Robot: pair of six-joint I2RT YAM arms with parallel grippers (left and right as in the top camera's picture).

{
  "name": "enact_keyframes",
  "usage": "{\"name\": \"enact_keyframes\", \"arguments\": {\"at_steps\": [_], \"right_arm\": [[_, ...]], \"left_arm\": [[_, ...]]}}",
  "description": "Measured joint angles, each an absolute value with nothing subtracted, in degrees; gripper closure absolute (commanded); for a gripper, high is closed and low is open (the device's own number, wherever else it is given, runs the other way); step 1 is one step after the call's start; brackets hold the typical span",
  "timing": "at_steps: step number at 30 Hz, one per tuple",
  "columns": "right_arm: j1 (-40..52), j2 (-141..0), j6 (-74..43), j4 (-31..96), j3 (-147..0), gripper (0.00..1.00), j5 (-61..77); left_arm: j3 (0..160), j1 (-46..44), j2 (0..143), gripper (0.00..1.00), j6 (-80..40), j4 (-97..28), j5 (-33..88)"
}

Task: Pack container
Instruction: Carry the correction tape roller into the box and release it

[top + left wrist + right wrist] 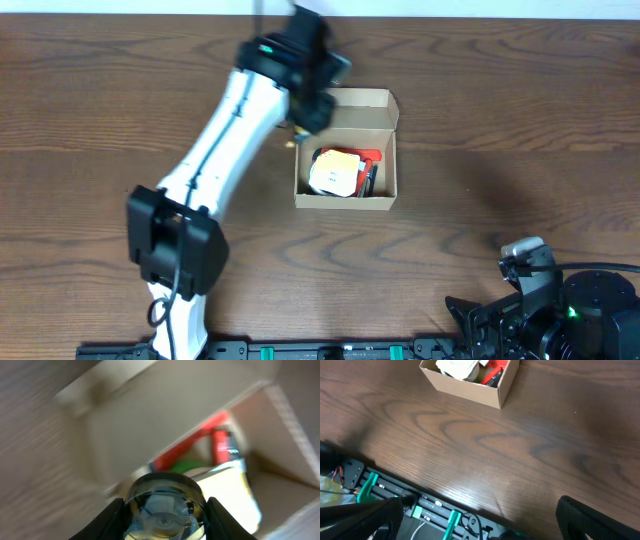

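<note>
Next, I let the clear tape roll go from my left gripper on the dark slim items (376,174) (241,455) next to the red item in the box.
The container (345,200) is a tan cardboard box, open, with its flap lid standing up at the back. It holds a pale yellow spiral notepad (335,172) and a red item (372,158). My left gripper (305,108) hovers over the box's back left corner, shut on a clear and black correction tape roller (165,507). The left wrist view is blurred and shows the box's inner wall (130,425) and the red item (220,442) below the roller. My right gripper (480,520) is open and empty near the table's front right edge, far from the box (465,387).
The brown wooden table (500,120) surrounds the box. A black rail with green clamps (410,502) runs along the front edge. The right arm's base (560,310) sits at the front right corner.
</note>
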State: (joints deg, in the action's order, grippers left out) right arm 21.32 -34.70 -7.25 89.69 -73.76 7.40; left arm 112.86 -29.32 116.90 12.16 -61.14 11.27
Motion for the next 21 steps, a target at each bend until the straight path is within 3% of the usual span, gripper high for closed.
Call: {"name": "enact_keyframes", "arguments": {"at_steps": [8, 18, 21], "right_arm": [[21.32, -34.70, -7.25, 89.69, -73.76, 0.01, 7.42], [21.32, -34.70, -7.25, 89.69, -73.76, 0.01, 7.40], [21.32, -34.70, -7.25, 89.69, -73.76, 0.01, 7.40]], "left_arm": [[112.86, -37.32, 116.90, 0.90, 24.93, -59.68, 9.45], [112.86, -37.28, 116.90, 0.81, 35.24, -56.10, 7.03], [112.86, -37.28, 116.90, 0.86, 37.01, -56.10, 8.71]]}}
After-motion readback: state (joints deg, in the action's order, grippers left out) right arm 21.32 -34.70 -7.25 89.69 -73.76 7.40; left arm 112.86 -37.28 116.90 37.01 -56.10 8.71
